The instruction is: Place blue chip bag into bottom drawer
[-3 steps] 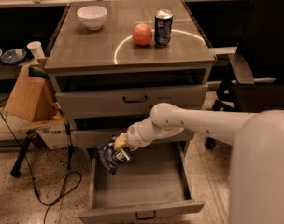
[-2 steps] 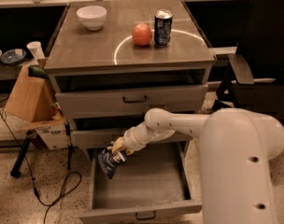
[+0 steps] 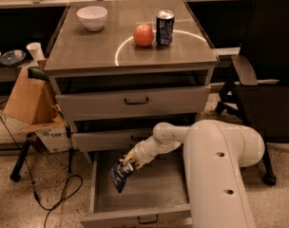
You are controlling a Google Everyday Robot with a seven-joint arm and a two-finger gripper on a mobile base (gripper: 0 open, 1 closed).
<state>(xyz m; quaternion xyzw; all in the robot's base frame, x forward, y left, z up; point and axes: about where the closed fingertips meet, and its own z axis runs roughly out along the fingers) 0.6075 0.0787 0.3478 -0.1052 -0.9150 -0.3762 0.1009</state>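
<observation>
Next, my gripper lets go of the blue chip bag onto the grey bottom of the bottom drawer, in a spot close behind its front panel (image 3: 121, 195).
The blue chip bag (image 3: 120, 174) hangs from my gripper (image 3: 127, 163), which is shut on its upper end. The bag is dark blue with white print and dangles over the left half of the open bottom drawer (image 3: 154, 198). That drawer is pulled far out and shows a plain grey floor. My white arm reaches in from the lower right, under the middle drawer, and covers the drawer's right side.
The cabinet top holds a white bowl (image 3: 92, 17), a red apple (image 3: 143, 34) and a blue soda can (image 3: 164, 27). The top drawer (image 3: 135, 101) and middle drawer (image 3: 111, 139) stand slightly out. A black chair (image 3: 263, 80) is at the right, a brown paper bag (image 3: 28, 99) and cables at the left.
The arm has swung to the left and fills less of the lower right. The gripper still holds the bag over the left of the open drawer, moved slightly right and down.
</observation>
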